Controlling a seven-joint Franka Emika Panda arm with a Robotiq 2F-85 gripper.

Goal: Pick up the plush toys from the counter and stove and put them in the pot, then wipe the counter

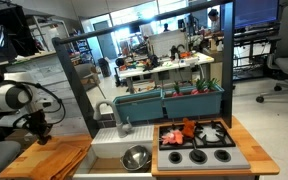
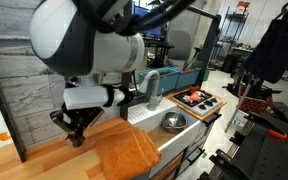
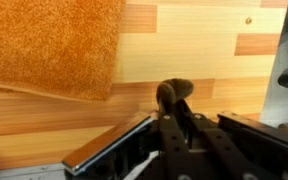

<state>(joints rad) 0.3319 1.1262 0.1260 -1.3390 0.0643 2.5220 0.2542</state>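
The brown plush toy, now just above the counter's planks, will be let go by my gripper inside the shiny steel pot (image 1: 137, 158) that is sitting in the white sink basin.
My gripper (image 3: 176, 106) hangs low over the wooden counter (image 3: 184, 40) at the end far from the stove, seen in both exterior views (image 1: 40, 130) (image 2: 76, 132). Its jaws are pressed together on a small brown lumpy plush toy (image 3: 174, 90) that sticks out past the fingertips, just above the planks. A red-orange plush toy (image 1: 189, 130) lies on the grey stove (image 1: 219, 152). The shiny steel pot (image 1: 136, 157) (image 2: 173, 122) sits in the white sink basin between counter and stove.
A flat orange cloth (image 3: 49, 45) (image 2: 129, 155) lies on the counter right beside the gripper. A grey faucet (image 2: 151, 88) stands behind the sink. A dark frame post (image 1: 76, 95) rises at the back of the counter.
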